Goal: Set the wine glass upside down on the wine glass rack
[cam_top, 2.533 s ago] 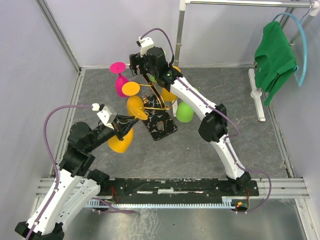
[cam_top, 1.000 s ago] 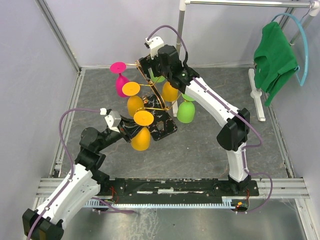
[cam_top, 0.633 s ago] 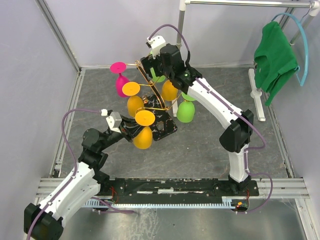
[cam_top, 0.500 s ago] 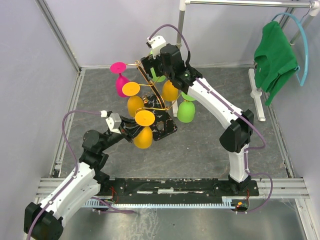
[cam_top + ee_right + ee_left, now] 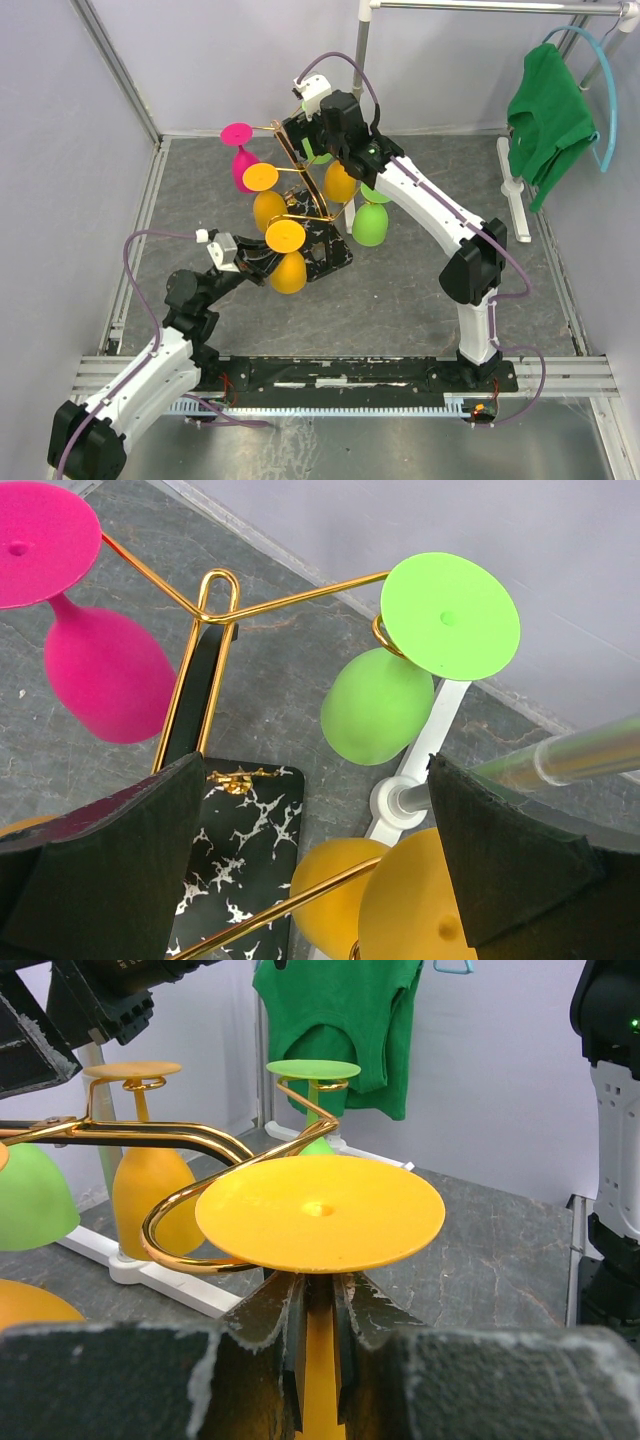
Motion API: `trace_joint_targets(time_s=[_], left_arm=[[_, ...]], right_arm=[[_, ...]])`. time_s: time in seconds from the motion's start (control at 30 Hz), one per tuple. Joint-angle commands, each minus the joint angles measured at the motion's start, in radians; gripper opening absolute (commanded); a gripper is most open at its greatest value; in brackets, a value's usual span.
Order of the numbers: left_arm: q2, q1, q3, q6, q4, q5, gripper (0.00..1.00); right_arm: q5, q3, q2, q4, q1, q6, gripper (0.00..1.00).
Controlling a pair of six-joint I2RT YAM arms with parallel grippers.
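Note:
Next, I let go of the orange wine glass, now upside down beside the base, with my left gripper, so it hangs by its foot in the rack's nearest empty gold scroll (image 5: 273, 226) (image 5: 205, 1220) arm.
The gold wine glass rack (image 5: 300, 192) stands on its black marbled base (image 5: 325, 255) at mid table. Pink, orange and green glasses hang upside down from it. My left gripper (image 5: 262, 262) is shut on the stem of an orange wine glass (image 5: 288, 270) held upside down, foot up, beside the base. In the left wrist view the gripper (image 5: 318, 1295) clamps the stem under the orange foot disc (image 5: 320, 1210), and a gold scroll arm (image 5: 175, 1250) curls at the disc's left edge. My right gripper (image 5: 302, 132) hovers over the rack's top, open and empty (image 5: 310, 865).
A white pole stand (image 5: 358, 60) rises behind the rack; its foot (image 5: 405, 800) lies beside the base (image 5: 240, 880). A green shirt (image 5: 548, 110) hangs on a blue hanger at the right. Grey walls close in the left and back. Hanging pink glass (image 5: 100, 670) and green glass (image 5: 380, 705).
My left gripper has carried the orange glass slightly right and down beside the rack's near arm, then nearly held still. My right arm has shifted slightly right above the rack.

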State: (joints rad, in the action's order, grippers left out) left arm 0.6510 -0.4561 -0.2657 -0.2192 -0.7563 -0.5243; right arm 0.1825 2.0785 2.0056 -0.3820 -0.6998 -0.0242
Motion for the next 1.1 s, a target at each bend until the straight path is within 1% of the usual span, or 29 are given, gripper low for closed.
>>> trace_joint_targets(time_s=[0.0, 0.2, 0.57, 0.73, 1.07], left_arm=[[0.008, 0.009, 0.029, -0.037, -0.051, 0.107, 0.03], [0.039, 0.008, 0.041, -0.039, -0.116, 0.125, 0.03], [0.168, 0.009, 0.016, -0.040, -0.239, 0.109, 0.03], [0.189, 0.009, 0.034, -0.036, -0.284, 0.158, 0.03], [0.185, 0.008, 0.071, -0.035, -0.308, 0.257, 0.03]], right_arm=[[0.006, 0.000, -0.053, 0.031, 0.005, -0.011, 1.00], [0.005, 0.000, -0.050, 0.031, 0.004, -0.011, 1.00], [0.006, 0.002, -0.046, 0.035, 0.007, -0.017, 0.99], [0.008, 0.003, -0.042, 0.035, 0.011, -0.020, 1.00], [0.003, 0.008, -0.031, 0.035, 0.014, -0.019, 1.00]])
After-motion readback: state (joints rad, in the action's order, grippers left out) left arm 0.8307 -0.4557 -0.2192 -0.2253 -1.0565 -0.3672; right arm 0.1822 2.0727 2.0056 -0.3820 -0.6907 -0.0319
